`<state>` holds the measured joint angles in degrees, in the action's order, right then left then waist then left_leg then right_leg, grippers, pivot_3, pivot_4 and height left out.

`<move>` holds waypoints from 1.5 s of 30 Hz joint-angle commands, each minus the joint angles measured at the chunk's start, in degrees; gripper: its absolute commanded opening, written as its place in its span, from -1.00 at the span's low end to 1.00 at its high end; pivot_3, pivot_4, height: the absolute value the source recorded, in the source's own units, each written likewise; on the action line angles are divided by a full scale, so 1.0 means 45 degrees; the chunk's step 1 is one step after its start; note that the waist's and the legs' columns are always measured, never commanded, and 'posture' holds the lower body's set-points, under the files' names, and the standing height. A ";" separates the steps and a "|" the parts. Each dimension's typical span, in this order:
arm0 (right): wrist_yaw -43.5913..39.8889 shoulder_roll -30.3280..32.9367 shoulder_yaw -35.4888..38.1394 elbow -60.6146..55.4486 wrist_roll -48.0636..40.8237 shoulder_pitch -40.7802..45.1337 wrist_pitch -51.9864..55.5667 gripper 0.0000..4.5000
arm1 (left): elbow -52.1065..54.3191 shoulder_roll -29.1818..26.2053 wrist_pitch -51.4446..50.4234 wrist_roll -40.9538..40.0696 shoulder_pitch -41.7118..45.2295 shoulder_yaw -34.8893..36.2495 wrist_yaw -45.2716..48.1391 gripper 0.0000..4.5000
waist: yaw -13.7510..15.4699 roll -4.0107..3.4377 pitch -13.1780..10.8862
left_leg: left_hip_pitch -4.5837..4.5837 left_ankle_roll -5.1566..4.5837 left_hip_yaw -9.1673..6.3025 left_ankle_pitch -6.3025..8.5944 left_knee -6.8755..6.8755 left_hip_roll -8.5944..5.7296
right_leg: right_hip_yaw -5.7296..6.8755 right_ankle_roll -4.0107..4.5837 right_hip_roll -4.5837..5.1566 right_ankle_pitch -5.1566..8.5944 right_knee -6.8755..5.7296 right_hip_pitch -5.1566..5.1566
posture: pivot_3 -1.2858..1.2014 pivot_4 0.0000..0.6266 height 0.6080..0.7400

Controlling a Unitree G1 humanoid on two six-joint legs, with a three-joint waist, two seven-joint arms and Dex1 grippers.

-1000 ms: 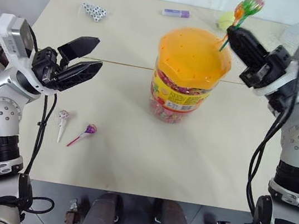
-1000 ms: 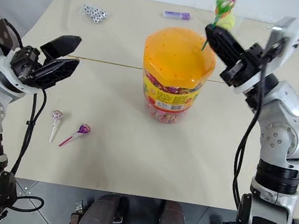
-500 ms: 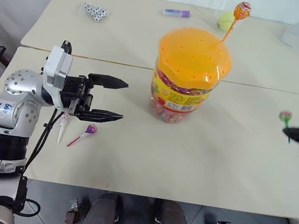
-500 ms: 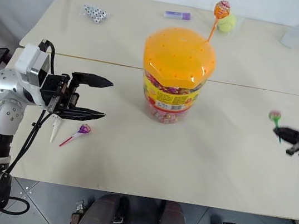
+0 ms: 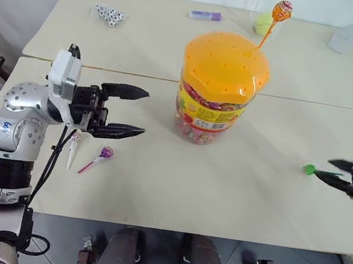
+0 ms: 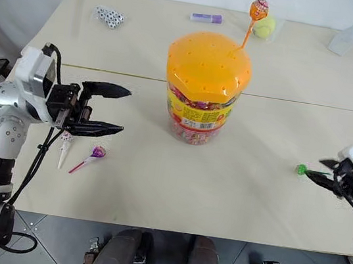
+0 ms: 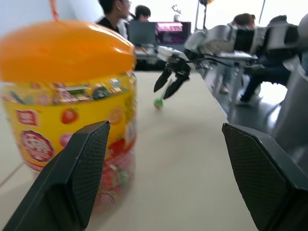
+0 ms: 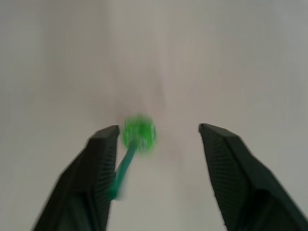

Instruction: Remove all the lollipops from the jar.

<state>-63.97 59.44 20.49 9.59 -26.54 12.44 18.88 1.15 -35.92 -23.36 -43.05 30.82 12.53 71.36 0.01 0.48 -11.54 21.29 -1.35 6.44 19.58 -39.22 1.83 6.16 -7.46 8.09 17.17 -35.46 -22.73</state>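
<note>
The orange lollipop above the jar's lid is next for my right gripper, which should go there and close on the upper stick (image 5: 269,33), just below its wrapped head.
The jar (image 5: 222,86), clear with a domed orange lid, stands mid-table. An orange lollipop (image 5: 282,9) sticks up from the lid's far side. A green lollipop (image 8: 139,134) lies blurred between the spread fingers of my right gripper (image 8: 159,129), its stick beside one finger; its head (image 5: 308,170) sits low over the table at the right edge. My left gripper (image 5: 145,112) hangs open and empty, left of the jar and pointing at it. Below it, a pink-white lollipop (image 5: 73,146) and a purple lollipop (image 5: 105,154) rest on the table.
At the table's far edge are a yellow-green ball (image 5: 265,24), a purple tube (image 5: 206,15), a cluster of dice (image 5: 110,13) and a clear plastic piece (image 5: 345,38). A seam (image 5: 138,74) crosses the table behind the jar. Seated people (image 7: 250,29) show in the left wrist view.
My right gripper carried the green lollipop from above the jar to the right and down toward the table, then opened around it. The left gripper turned toward the jar and has held there.
</note>
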 commanded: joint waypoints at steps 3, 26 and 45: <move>0.0705 -0.1649 0.0670 -0.2472 -0.3432 0.2862 0.1614 0.20 | -0.0023 0.0752 -0.1641 -0.2636 0.0359 0.2290 -0.2897 0.77 | -0.0063 -0.0001 0.0000 | -0.0009 0.0002 -0.0021 -0.0001 -0.0004 0.0013 | 0.0005 0.0001 0.0001 -0.0002 -0.0029 0.0000 | 0.03 -0.52 1.00; 0.3967 -0.5980 -0.2172 -0.0097 -0.1919 0.9283 0.2789 -0.99 | 0.1004 0.1164 -0.2253 -0.3411 -0.0635 0.2612 -0.3976 0.77 | -0.0089 0.0001 0.0001 | 0.0055 0.0013 -0.0103 0.0000 -0.0006 -0.0030 | 0.0106 -0.0007 0.0009 -0.0006 -0.0039 -0.0014 | 0.03 -0.52 1.00; -0.0817 0.2177 -0.1889 0.2089 0.2151 0.2962 -0.0763 -0.99 | 0.0373 -0.0639 0.1903 0.1433 -0.0746 -0.1077 0.0834 0.77 | 0.0145 -0.0006 -0.0002 | 0.0087 0.0002 0.0039 0.0015 0.0024 -0.0049 | 0.0126 -0.0007 -0.0022 -0.0005 0.0064 -0.0016 | 0.03 -0.52 1.00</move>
<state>-65.07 66.45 11.37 19.78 -19.67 27.56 20.10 1.76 -38.37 -16.93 -37.63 27.25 8.00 73.63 0.67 0.46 -11.55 21.67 -1.33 6.66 19.65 -39.13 1.65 6.70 -7.48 7.98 17.14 -35.17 -22.81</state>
